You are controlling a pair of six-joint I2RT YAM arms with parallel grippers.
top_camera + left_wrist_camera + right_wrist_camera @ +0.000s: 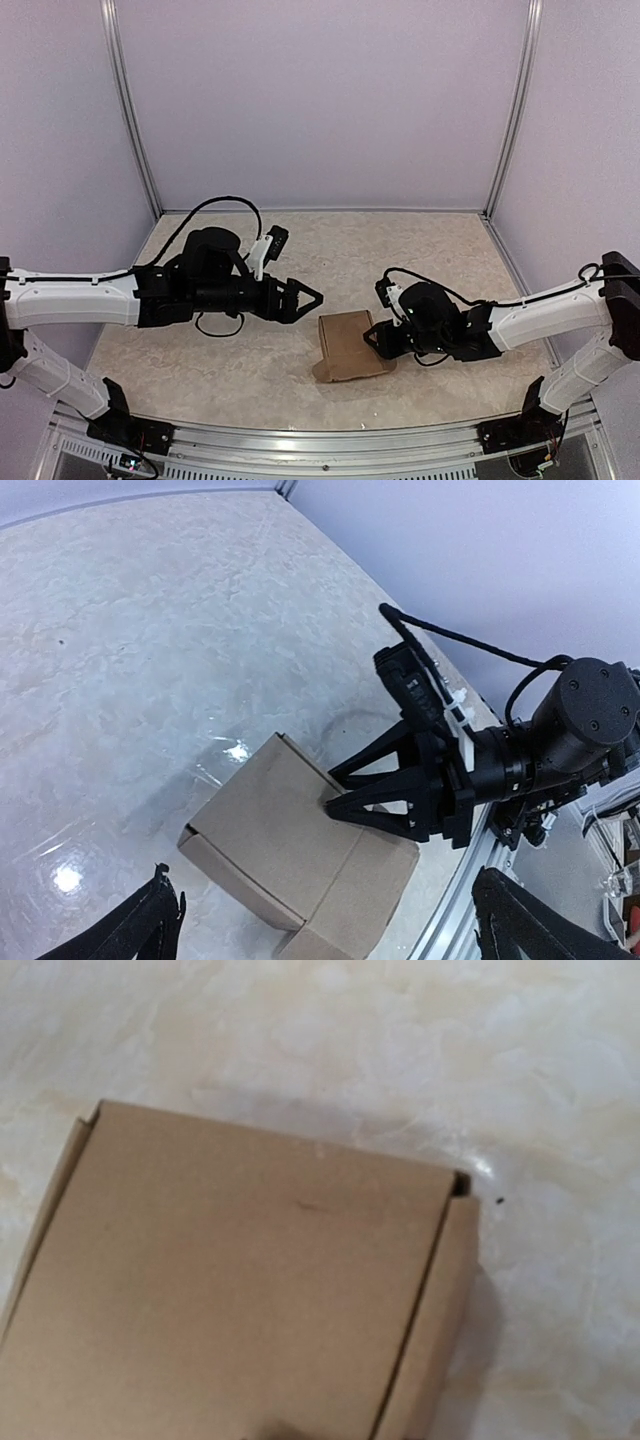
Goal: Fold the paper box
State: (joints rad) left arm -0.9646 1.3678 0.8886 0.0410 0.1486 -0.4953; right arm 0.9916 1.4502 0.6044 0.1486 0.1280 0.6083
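Note:
The paper box has a free side (322, 340) (243, 881) opposite my right gripper, and my left gripper should go there next and close on it.
The paper box (348, 345) is a brown cardboard, cube-like box on the table at front centre, with a flap spread out at its near side. My right gripper (373, 338) touches its right edge. In the left wrist view its black fingertips (330, 802) come together against the box (270, 830) at its top edge. The right wrist view shows a flat face of the box (240, 1280) at lower left, with table top above and to the right, and my own fingers hardly show there. My left gripper (308, 297) hovers open and empty just up-left of the box, its fingers (150, 925) far apart.
The marble-patterned table top (420, 250) is walled by pale panels at the back and sides. A metal rail (330, 440) runs along the near edge, also seen in the left wrist view (470, 880). Black cables loop over both arms.

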